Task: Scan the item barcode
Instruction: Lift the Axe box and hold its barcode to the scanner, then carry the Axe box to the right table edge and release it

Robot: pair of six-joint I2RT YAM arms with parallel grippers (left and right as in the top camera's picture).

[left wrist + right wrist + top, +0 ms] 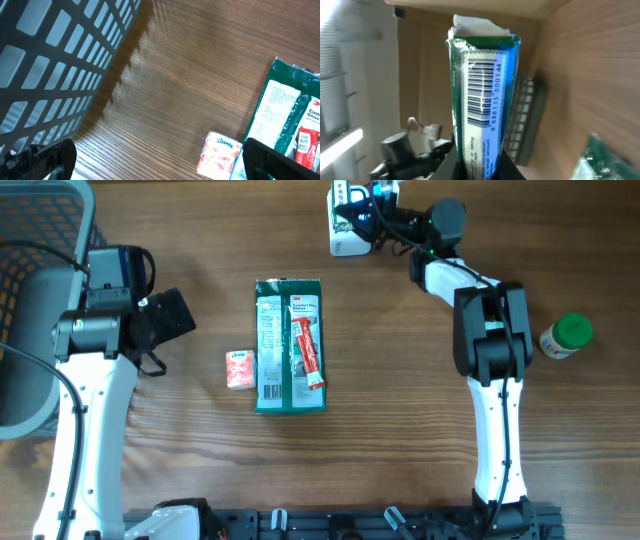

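Note:
I should set the carton, now held level over the white scanner, down with my right gripper on the wood (464,352) between the green glove pack and the green-lidded bottle.
My right gripper (482,167) is shut on the item, a green and blue carton (482,60), and holds it level, on its side. Its barcode (481,95) faces the right wrist camera and is lit bluish. In the overhead view the right gripper (388,215) is at the table's far edge, right beside the white scanner (345,242), and the carton itself is hard to make out there. My left gripper (178,318) is open with nothing in it, hovering left of the table's middle. In the left wrist view its fingers (280,160) stand wide apart above the wood.
A green glove pack (290,345) lies mid-table with a small Kleenex pack (240,368) against its left side. A green-lidded bottle (566,337) stands at the right. A dark mesh basket (40,280) stands at the left edge, close to the left arm.

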